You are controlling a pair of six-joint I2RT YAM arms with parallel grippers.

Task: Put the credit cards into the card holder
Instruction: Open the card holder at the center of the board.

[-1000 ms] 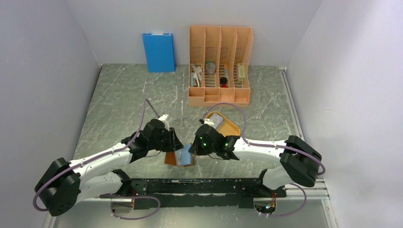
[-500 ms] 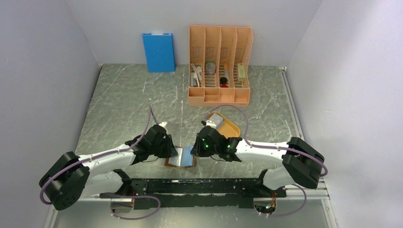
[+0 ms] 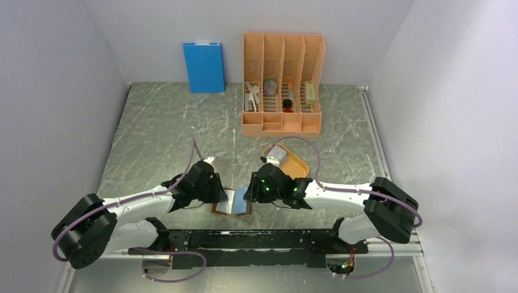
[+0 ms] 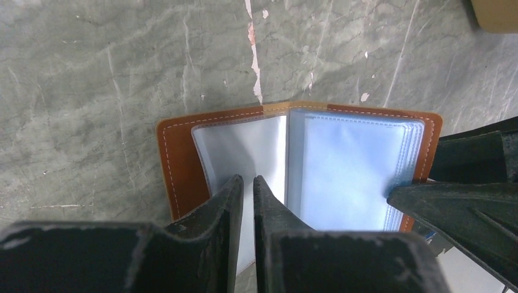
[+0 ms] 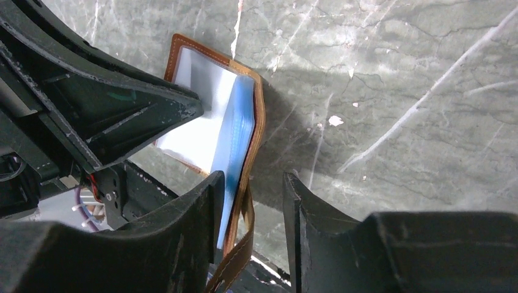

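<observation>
The shut fingers of my left gripper rest on the flat white sleeve page, so they should open, move over the blue sleeve and squeeze its free outer edge in toward the card holder's fold (image 4: 295, 168).
The brown card holder (image 3: 232, 206) lies open on the table between my two grippers, its bluish clear sleeves facing up. In the left wrist view my left gripper (image 4: 247, 180) is shut, with its tips resting on the holder's left sleeve page (image 4: 244, 143). In the right wrist view my right gripper (image 5: 250, 183) is open. The holder's right cover (image 5: 253, 143) and its hanging snap tab (image 5: 235, 256) stand between the jaws, close to the left finger. One pale grey credit card (image 3: 278, 152) lies in the orange oval tray (image 3: 294, 165).
A tall orange desk organizer (image 3: 282, 82) with small items stands at the back. A blue box (image 3: 203, 66) leans on the back wall. The black mounting rail (image 3: 256, 239) runs just below the holder. The tray's corner shows in the left wrist view (image 4: 496, 12).
My left gripper came down toward the near edge onto the holder's left page, and the holder opened wider. In the last half second almost nothing moved.
</observation>
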